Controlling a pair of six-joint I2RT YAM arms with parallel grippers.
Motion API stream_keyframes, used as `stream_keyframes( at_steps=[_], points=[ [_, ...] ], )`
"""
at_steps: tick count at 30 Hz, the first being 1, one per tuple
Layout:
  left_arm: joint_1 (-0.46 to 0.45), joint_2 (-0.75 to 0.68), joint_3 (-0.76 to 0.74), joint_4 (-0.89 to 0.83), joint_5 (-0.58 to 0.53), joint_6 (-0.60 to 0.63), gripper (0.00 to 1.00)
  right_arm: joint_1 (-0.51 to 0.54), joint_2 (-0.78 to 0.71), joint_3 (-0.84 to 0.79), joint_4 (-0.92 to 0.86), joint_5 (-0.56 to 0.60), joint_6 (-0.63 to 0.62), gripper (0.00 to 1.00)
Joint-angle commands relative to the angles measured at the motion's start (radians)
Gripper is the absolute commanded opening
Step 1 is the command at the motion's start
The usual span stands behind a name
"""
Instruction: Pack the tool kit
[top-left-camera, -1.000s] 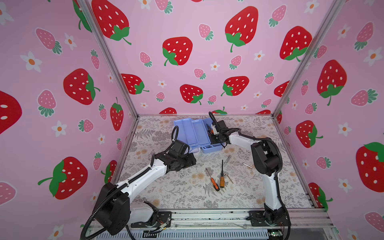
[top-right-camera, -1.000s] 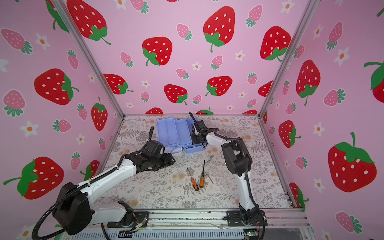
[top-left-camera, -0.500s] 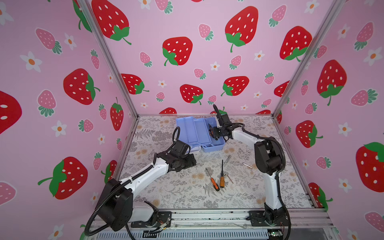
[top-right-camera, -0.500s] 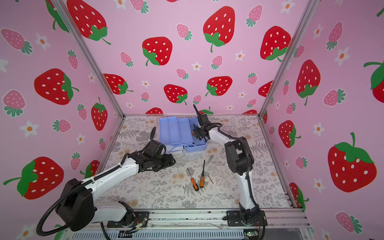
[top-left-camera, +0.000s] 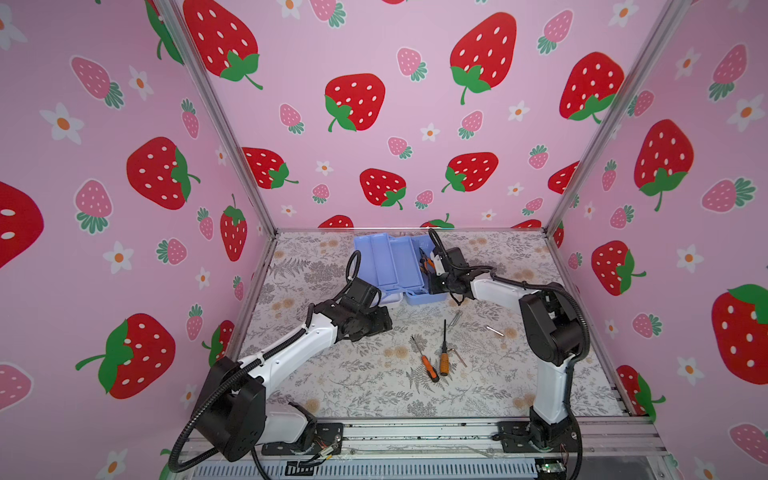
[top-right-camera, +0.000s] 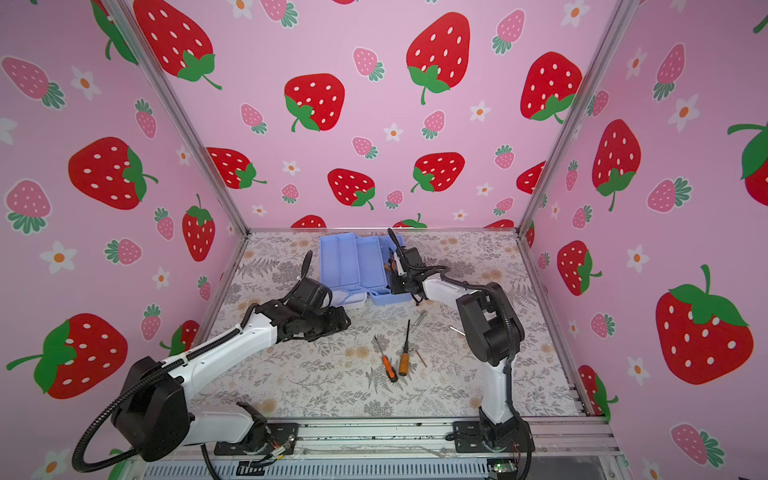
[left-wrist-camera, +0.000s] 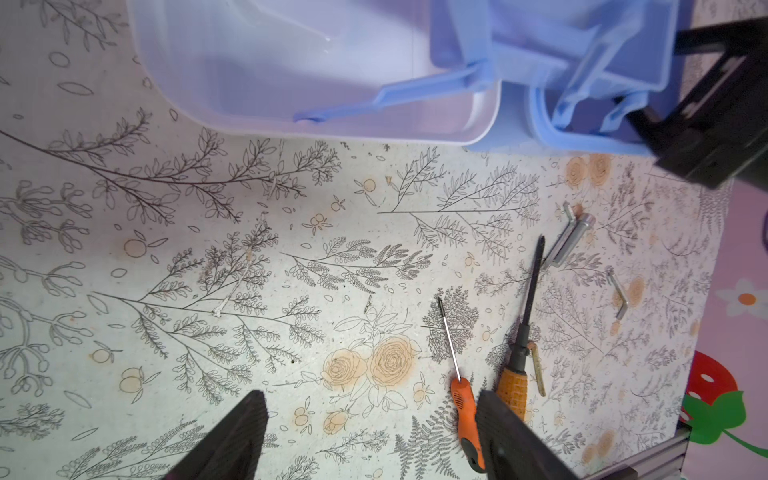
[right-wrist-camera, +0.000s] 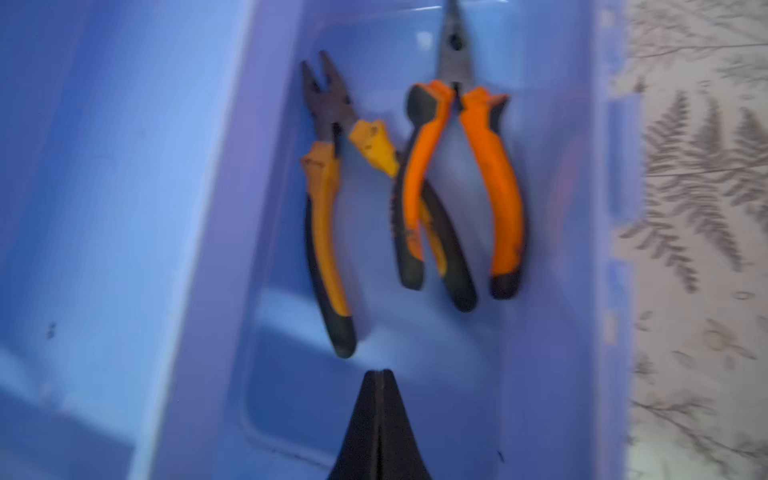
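Next, my left gripper moves to the smaller screwdriver's orange handle (top-left-camera: 431, 372) (left-wrist-camera: 468, 434), near the black end of the handle, and closes there.
The tool kit lies open at the back of the mat: its blue tray (top-left-camera: 390, 262) is swung up, with the white lid (top-left-camera: 392, 298) below it and the blue base (right-wrist-camera: 561, 291) beside it. Two orange-handled pliers (right-wrist-camera: 324, 208) (right-wrist-camera: 494, 187) lie in the base. My right gripper (right-wrist-camera: 377, 372) (top-left-camera: 434, 270) hovers over them, shut and empty. My left gripper (left-wrist-camera: 370, 399) (top-left-camera: 384, 322) stands open and empty over bare mat in front of the lid. Two screwdrivers (top-left-camera: 426, 363) (top-left-camera: 444, 353) lie just to its right. One fingertip (left-wrist-camera: 490, 407) covers part of the orange handle (left-wrist-camera: 465, 411).
Hex keys lie loose on the mat: a silvery pair (left-wrist-camera: 569, 241) (top-left-camera: 456, 318), one further right (left-wrist-camera: 619, 297) (top-left-camera: 494, 331), and a small one (left-wrist-camera: 538, 368) beside the larger screwdriver. Pink strawberry walls close in three sides. A metal rail (top-left-camera: 415, 432) runs along the front edge.
My right wrist has shifted a little over the kit's base, and the box sits slightly further right. The left arm has hardly moved.
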Motion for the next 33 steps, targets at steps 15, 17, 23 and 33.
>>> stream_keyframes(
  at_steps=[15, 17, 23, 33],
  points=[
    [-0.002, -0.318, -0.054, -0.155, -0.117, -0.035, 0.83, 0.183, -0.097, -0.065, -0.056, 0.100, 0.034, 0.05],
    [-0.002, -0.350, -0.074, -0.153, -0.113, -0.047, 0.83, 0.166, -0.097, -0.055, -0.089, 0.127, 0.025, 0.04],
    [-0.088, -0.383, -0.098, -0.153, -0.146, -0.057, 0.82, 0.156, -0.232, -0.139, -0.040, 0.177, 0.034, 0.04],
    [-0.375, -0.245, -0.097, -0.114, -0.262, -0.131, 0.72, 0.141, -0.639, -0.424, 0.054, 0.305, 0.030, 0.12]
  ],
)
